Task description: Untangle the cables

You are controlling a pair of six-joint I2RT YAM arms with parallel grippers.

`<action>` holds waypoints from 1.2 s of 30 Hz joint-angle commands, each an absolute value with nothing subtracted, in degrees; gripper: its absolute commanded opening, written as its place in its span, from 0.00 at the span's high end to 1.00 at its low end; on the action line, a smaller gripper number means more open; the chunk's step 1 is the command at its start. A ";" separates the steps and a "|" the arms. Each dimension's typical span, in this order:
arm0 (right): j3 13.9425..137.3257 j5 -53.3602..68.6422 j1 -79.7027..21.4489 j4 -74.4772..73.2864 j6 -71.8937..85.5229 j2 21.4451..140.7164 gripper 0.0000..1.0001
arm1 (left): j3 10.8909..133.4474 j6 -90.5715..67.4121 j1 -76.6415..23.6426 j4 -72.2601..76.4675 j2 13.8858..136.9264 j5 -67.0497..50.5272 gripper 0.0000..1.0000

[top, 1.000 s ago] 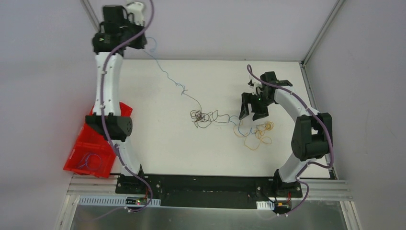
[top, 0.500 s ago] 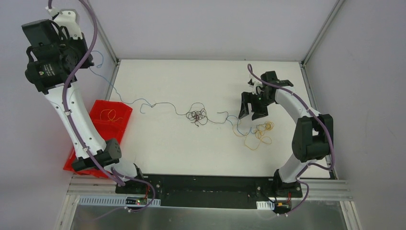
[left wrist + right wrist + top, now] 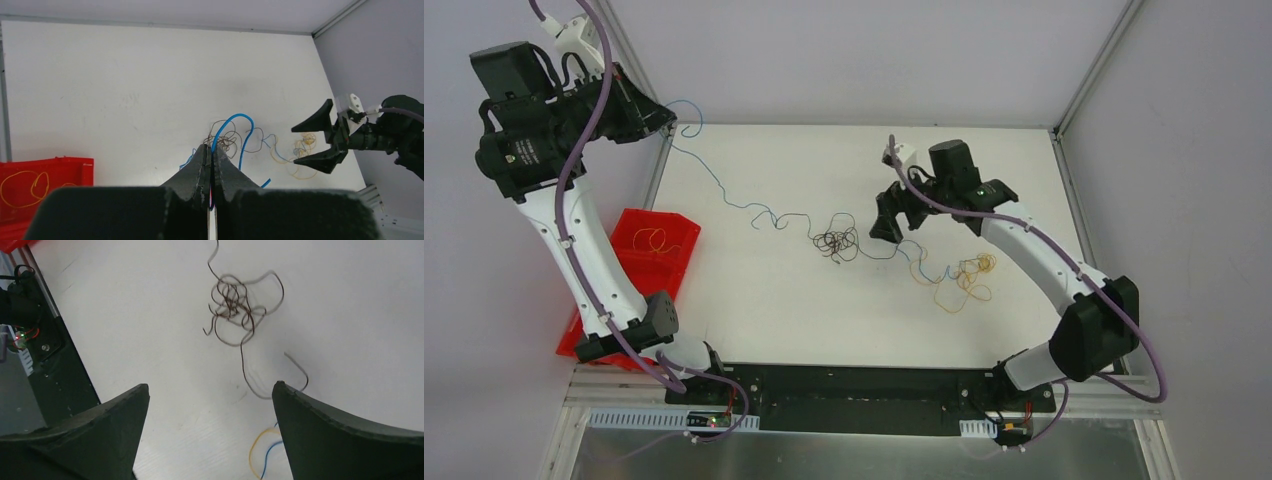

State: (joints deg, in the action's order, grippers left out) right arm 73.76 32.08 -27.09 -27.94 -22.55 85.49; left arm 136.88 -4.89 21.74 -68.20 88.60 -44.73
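Observation:
I should next move my right gripper to the brown cable's strand [image 3: 216, 246] between the brown tangle and the crossing with the blue cable and close it there.
My left gripper [image 3: 660, 120] hangs raised over the table's back left corner, shut on the thin blue cable [image 3: 721, 190]. In the left wrist view the blue cable [image 3: 239, 116] arcs out from between the shut fingertips of that gripper [image 3: 212, 150]. It runs across the table into the brown cable tangle [image 3: 836, 243] and on to the orange-yellow cable loops [image 3: 967, 282]. My right gripper [image 3: 890, 218] hovers just right of the brown tangle, open and holding nothing. In the right wrist view the brown tangle [image 3: 235, 300] lies ahead of the wide-open right gripper [image 3: 210, 385], with orange-yellow [image 3: 254, 456] and blue strands near the right finger.
A red bin [image 3: 679, 262] stands at the table's left edge with an orange-yellow strand [image 3: 656, 240] inside; the bin [image 3: 60, 167] also shows in the left wrist view. Metal frame posts rise at both back corners.
The left arm swung left off the table, then back over the back left corner, dragging the blue cable. The right gripper moved left toward the brown tangle and stayed open.

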 commanded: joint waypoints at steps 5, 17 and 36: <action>73.90 30.36 -38.62 4.22 -34.95 94.96 0.02 | 140.75 -11.91 21.62 -65.35 85.90 -49.84 1.00; 81.43 21.56 -47.39 36.97 -41.57 119.73 0.09 | 135.75 -11.26 21.62 -65.30 81.88 -46.30 1.00; 60.34 21.99 -29.26 8.32 -45.29 98.20 1.00 | 134.19 17.88 27.12 -64.36 83.11 -0.42 1.00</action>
State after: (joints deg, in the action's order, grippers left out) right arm 61.19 18.83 -30.46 18.65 -44.45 103.68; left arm 134.43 9.72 26.48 -66.52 84.12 -9.58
